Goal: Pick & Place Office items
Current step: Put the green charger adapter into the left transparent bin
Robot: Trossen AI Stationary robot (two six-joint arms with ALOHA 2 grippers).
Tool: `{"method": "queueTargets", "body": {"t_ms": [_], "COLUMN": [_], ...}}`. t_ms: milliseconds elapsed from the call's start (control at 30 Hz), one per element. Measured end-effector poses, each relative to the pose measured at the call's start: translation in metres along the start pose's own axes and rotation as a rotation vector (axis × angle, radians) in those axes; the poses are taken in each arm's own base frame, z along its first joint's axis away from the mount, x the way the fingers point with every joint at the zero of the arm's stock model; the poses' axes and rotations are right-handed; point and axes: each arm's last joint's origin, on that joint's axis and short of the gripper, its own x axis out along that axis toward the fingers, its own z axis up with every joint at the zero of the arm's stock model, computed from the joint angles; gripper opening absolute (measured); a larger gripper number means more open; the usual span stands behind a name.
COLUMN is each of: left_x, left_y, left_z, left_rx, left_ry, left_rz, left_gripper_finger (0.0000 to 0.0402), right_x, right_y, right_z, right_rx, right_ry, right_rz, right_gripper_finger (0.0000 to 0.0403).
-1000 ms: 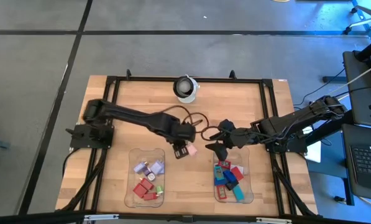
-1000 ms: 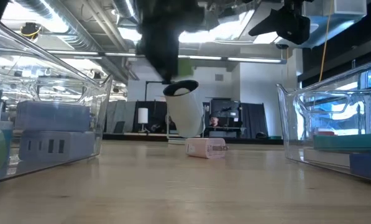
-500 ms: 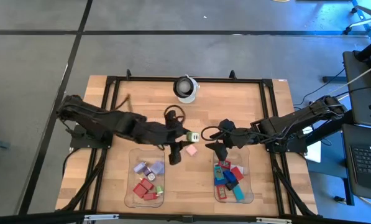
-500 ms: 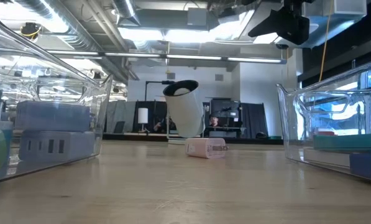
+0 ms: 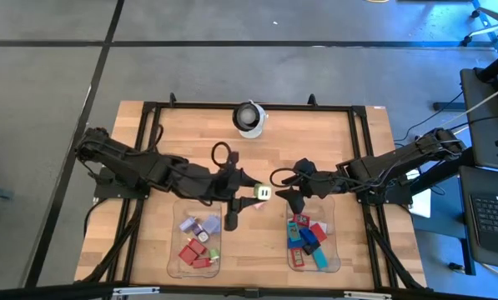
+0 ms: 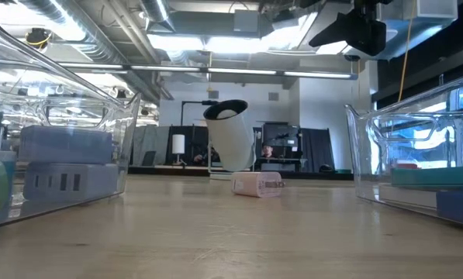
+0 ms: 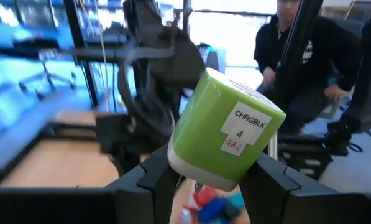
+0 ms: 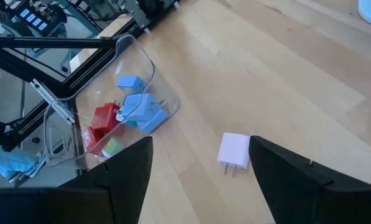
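Observation:
The green charger block is to go into the tray. Next, my left gripper releases it between the small lilac block and the red blocks (image 5: 188,233) in their tray.
A green charger block (image 7: 219,130) with a white label sits between the fingers of my left gripper (image 7: 211,167), high above the table's middle; from above it shows at the gripper's (image 5: 255,193) tip as a green block (image 5: 264,192). A pale pink charger block (image 8: 235,150) lies flat on the wood and also shows in the low view as the pink block (image 6: 258,184). My right gripper (image 8: 201,155) hangs open above and to the right of it, over the table's middle (image 5: 289,197), holding nothing. My left gripper pinches the green block by two opposite sides near its white end (image 7: 179,158), one finger on each side. The fingers (image 7: 154,183) lie nearly level and point toward the table's right side. The block is lifted clear of the table and tilted, its labelled face toward the wrist camera.
A clear tray (image 5: 182,250) at the near left holds lilac, red and green items. A second clear tray (image 5: 336,250) at the near right holds blue, red and teal ones. A white-and-black camera dome (image 5: 249,117) stands at the far middle. A person sits beyond the table.
My left gripper has risen with the green block and tipped from pointing down to nearly level, toward the table's right; it has left the low view. The pink block has stayed where it lay.

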Motion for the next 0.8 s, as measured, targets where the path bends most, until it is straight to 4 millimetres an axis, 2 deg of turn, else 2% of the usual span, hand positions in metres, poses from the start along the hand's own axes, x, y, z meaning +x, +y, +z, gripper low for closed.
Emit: {"method": "queueTargets", "body": {"t_ms": [200, 400, 633, 800], "left_x": [-0.011, -0.030, -0.055, -0.064], "left_y": [-0.004, -0.012, -0.022, -0.033], "left_z": [-0.010, -0.033, -0.065, -0.091], "left_rx": [-0.162, -0.252, -0.330, -0.338], "left_ry": [0.155, 0.437, 0.778, 0.895], "left_rz": [-0.111, -0.136, -0.009, 0.033], "left_gripper_finger": [0.0145, 0.0145, 0.0145, 0.0145], "right_x": [0.000, 0.000, 0.000, 0.000], "right_y": [0.000, 0.000, 0.000, -0.001], "right_z": [0.000, 0.000, 0.001, 0.002], "right_rx": [0.003, 0.002, 0.004, 0.005], "right_ry": [0.006, 0.005, -0.022, -0.068], "right_rz": [0.005, 0.005, -0.016, -0.052], "right_gripper_finger": [0.0270, 0.0270, 0.0270, 0.0270]}}
